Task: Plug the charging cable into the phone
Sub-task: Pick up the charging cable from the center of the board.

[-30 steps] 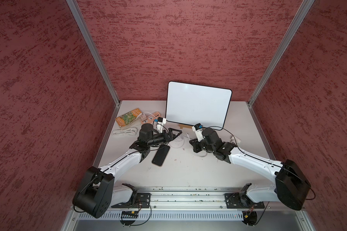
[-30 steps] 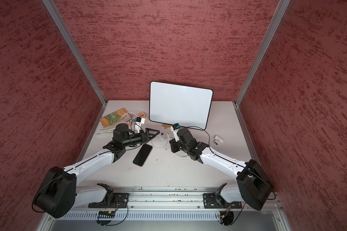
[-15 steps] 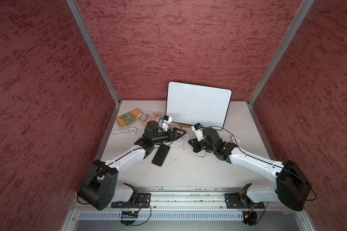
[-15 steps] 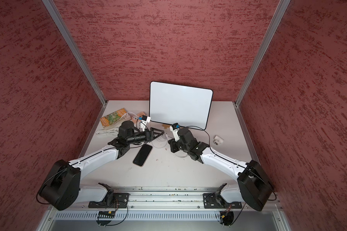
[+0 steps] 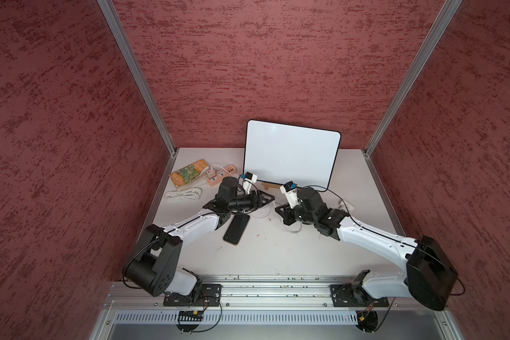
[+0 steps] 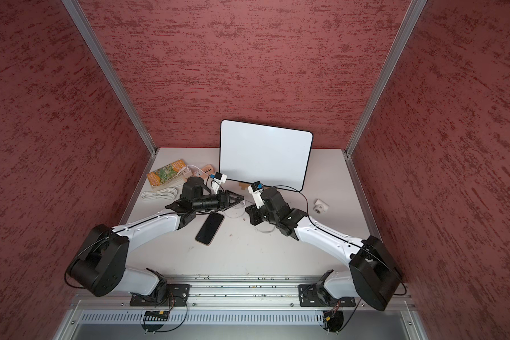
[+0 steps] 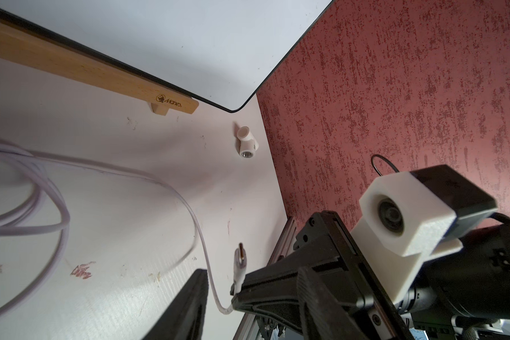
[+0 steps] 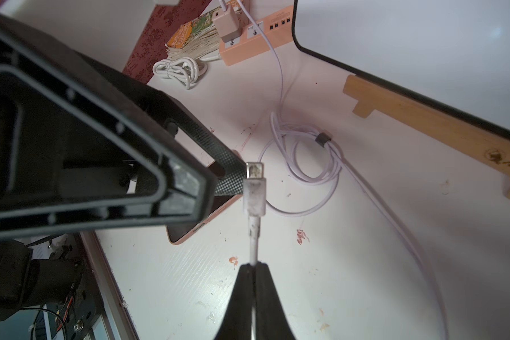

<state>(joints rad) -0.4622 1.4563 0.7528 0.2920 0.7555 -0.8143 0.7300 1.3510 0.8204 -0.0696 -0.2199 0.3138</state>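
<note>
The cable is held by my right gripper too far behind the connector, so my left gripper should keep the connector steady while my right gripper takes its back end [image 8: 255,208].
The phone [image 5: 236,231] [image 6: 209,228] lies flat, screen up, in front of my left arm, and its tan edge [image 8: 189,232] shows past the left gripper. My right gripper [image 8: 253,265] [image 5: 276,208] is shut on the charging cable [image 8: 253,235] just behind its connector [image 8: 255,173], holding the tip above the table. My left gripper [image 7: 248,273] [image 5: 273,197] [image 6: 243,200] is open, its fingers standing on either side of the connector [image 7: 241,256], with a gap on at least one side. The cable's loose coil [image 8: 306,164] rests on the table.
A white board [image 5: 289,156] leans at the back on a wooden stand [image 8: 424,117]. A peach power strip [image 5: 218,176], a printed packet [image 5: 189,173] and a bundled white cord [image 5: 183,194] lie at the back left. A small white adapter [image 6: 321,205] sits to the right.
My left gripper has moved right up to the connector held by the right gripper, and its jaws have narrowed. The right arm and the phone have stayed put.
</note>
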